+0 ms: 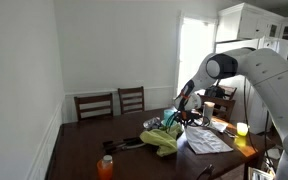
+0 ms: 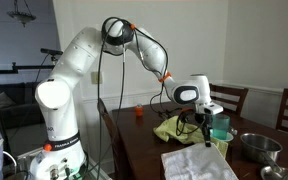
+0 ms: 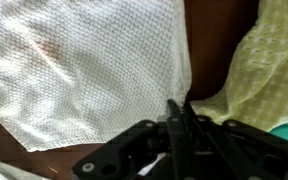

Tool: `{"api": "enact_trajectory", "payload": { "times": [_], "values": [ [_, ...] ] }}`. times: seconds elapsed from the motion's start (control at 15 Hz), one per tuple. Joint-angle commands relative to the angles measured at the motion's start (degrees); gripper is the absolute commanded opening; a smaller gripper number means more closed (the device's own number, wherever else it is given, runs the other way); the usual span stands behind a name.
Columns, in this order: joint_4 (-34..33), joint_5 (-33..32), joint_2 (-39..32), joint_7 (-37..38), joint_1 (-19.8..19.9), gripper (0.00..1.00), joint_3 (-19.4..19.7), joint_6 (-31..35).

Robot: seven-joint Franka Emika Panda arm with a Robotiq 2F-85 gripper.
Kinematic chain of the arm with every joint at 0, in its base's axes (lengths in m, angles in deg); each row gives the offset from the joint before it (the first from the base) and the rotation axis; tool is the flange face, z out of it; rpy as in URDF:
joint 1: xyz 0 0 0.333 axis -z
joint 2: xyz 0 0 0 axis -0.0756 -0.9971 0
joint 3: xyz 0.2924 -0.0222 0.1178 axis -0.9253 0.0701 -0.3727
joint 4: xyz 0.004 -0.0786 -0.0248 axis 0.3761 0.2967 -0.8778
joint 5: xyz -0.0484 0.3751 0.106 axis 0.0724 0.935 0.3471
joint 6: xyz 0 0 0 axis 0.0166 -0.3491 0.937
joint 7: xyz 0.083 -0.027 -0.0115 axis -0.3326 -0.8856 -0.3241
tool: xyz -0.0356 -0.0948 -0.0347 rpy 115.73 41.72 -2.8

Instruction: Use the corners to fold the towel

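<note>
I need to let go of the lifted corner on the white towel's end [image 1: 226,147] that is closest to the yellow cup.
A crumpled yellow-green towel [image 1: 162,140] lies on the dark wooden table [image 1: 84,150]; it also shows in an exterior view [image 2: 176,128] and at the right of the wrist view [image 3: 274,70]. A white waffle-weave towel [image 3: 84,70] fills the left of the wrist view and lies flat near the table's front in an exterior view [image 2: 199,162]. My gripper [image 3: 179,108] hangs just above the table beside the dark gap between the two towels. Its fingers are pressed together on the edge of the white towel. It shows in both exterior views [image 1: 174,122] [image 2: 204,125].
An orange bottle [image 1: 105,166] [image 2: 139,112] stands on the table. A metal bowl [image 2: 256,147] and a teal cup [image 2: 220,125] sit beside the towels. A yellow cup [image 1: 242,129] stands near the table's edge. Two chairs [image 1: 94,105] [image 1: 131,98] line the far side.
</note>
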Motion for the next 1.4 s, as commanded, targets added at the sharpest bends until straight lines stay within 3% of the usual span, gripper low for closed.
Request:
{"api": "enact_trajectory", "payload": {
  "times": [0.0,0.47,1.33],
  "values": [
    [5.5,-0.5,5.1,-1.2,-0.8,0.01,1.5,0.4],
    [13.4,-3.9,10.5,-5.7,-1.3,0.01,3.8,0.0],
    [22.8,-10.9,13.1,-11.3,0.3,0.01,8.1,1.1]
  ]
}}
